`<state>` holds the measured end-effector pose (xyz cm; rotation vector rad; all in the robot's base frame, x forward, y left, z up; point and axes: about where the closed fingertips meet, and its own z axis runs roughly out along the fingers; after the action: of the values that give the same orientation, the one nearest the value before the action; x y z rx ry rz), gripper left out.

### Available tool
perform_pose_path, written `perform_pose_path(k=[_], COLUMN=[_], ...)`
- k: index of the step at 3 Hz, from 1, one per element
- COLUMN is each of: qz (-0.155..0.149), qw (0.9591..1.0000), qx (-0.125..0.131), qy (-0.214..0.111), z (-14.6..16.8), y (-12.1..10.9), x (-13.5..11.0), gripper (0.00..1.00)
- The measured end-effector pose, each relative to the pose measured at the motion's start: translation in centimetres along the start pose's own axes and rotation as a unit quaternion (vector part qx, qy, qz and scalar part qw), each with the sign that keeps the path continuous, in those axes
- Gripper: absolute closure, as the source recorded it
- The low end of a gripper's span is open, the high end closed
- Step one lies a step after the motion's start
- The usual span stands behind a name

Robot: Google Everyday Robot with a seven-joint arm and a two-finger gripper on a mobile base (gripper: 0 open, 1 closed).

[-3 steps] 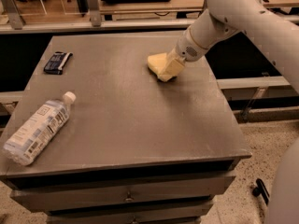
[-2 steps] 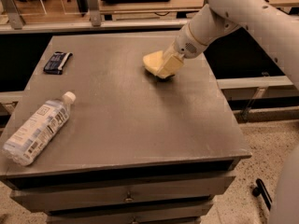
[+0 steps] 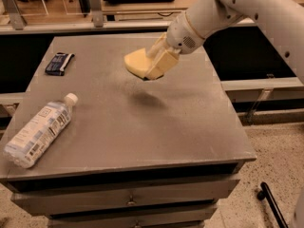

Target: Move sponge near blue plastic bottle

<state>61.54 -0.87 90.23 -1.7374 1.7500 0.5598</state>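
I need to release the sponge on the grey table [image 3: 81, 121] close beside the white plastic bottle's capped end.
The pale yellow sponge [image 3: 135, 62] hangs in the air above the middle of the grey table [image 3: 142, 118], casting a shadow below it. My gripper [image 3: 154, 65] is shut on the sponge's right end, reaching in from the upper right on the white arm [image 3: 228, 8]. The white plastic bottle [image 3: 39, 129], with a white cap and printed label, lies on its side near the table's front left corner, cap pointing up-right, well left of and nearer than the sponge.
A small dark blue flat packet [image 3: 59, 63] lies at the table's back left. Drawers [image 3: 128, 198] sit under the tabletop. A counter and railing run behind the table. Speckled floor lies to the right.
The gripper has lifted the sponge off the table and carried it left and toward the front. The bottle and packet have not moved.
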Motion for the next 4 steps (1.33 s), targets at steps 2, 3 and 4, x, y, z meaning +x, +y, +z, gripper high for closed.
perform_pose_path(k=[2,3,4], qz=[-0.095,-0.155,-0.200], qw=[0.9872,0.9750,0.9656], qx=[-0.123,-0.158,-0.165], qy=[-0.037,-0.022,0.013], z=[2.9,4.8,7.3], y=[9.2,13.3,15.8], x=[-4.5,-6.5,-8.1], gripper=[1.00,1.00,0.82])
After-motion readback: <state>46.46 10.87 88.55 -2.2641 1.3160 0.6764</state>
